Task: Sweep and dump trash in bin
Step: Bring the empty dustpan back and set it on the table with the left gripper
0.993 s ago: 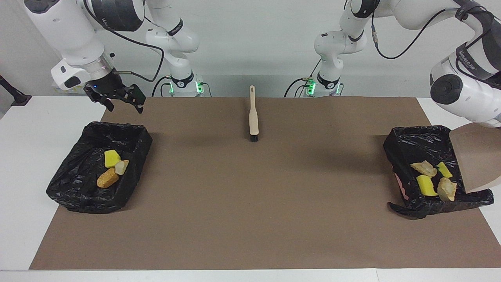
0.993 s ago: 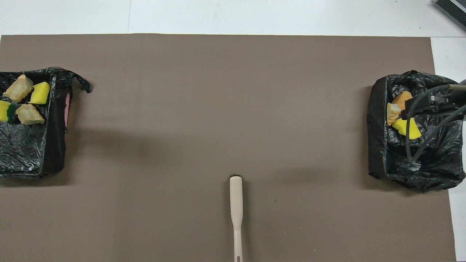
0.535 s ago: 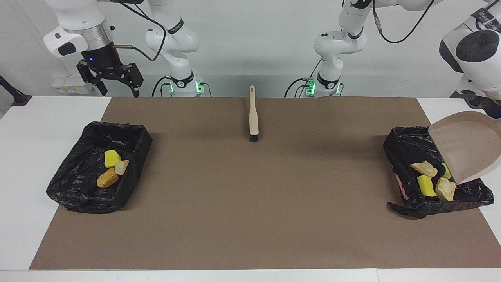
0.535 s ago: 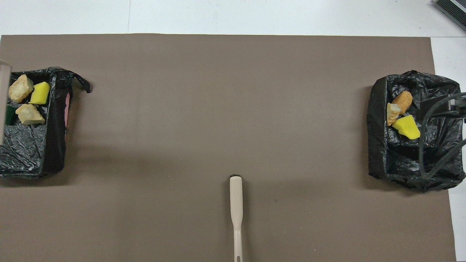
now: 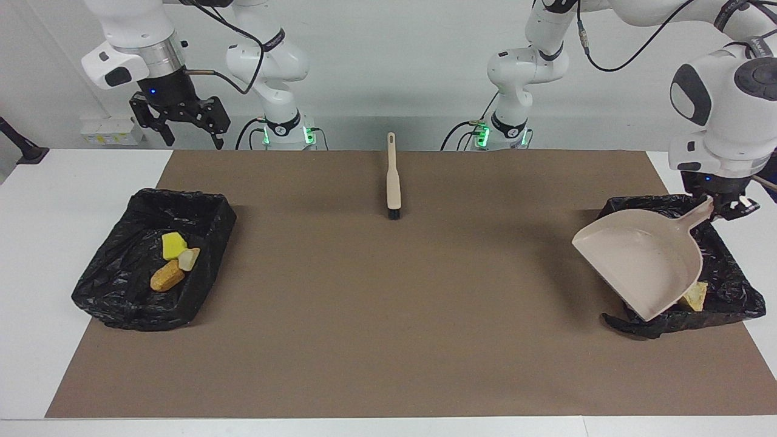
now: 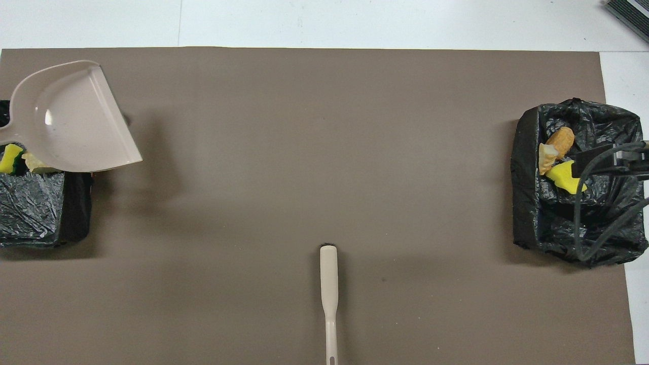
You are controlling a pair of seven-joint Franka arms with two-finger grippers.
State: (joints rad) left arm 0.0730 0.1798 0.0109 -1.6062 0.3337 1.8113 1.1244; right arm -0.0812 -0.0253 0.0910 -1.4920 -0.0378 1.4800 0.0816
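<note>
Next, I release the beige dustpan with my left gripper on the open brown mat (image 6: 323, 130), well beyond the brush's bristles.
My left gripper (image 5: 726, 209) is shut on the handle of the beige dustpan (image 5: 642, 262), which it holds open side up over the black-lined bin (image 5: 736, 290) at the left arm's end. The pan looks empty and hides most of that bin; one pale lump of trash (image 5: 694, 296) shows past its edge. In the overhead view the dustpan (image 6: 76, 119) covers part of that bin (image 6: 35, 213), with a yellow piece (image 6: 9, 158) showing. My right gripper (image 5: 189, 130) is open and empty, high over the mat's corner by the other bin (image 5: 145, 200).
The right arm's bin holds a yellow piece (image 5: 173, 245), a pale lump (image 5: 189, 258) and an orange-brown lump (image 5: 167, 276). The beige brush (image 5: 393, 176) lies on the brown mat (image 5: 388, 315) midway between the arms' bases, bristles pointing away from the robots.
The left arm has swung the dustpan from a steep tilt at the bin's outer side to nearly level over the bin. The right gripper rose and drifted slightly toward the table's middle.
</note>
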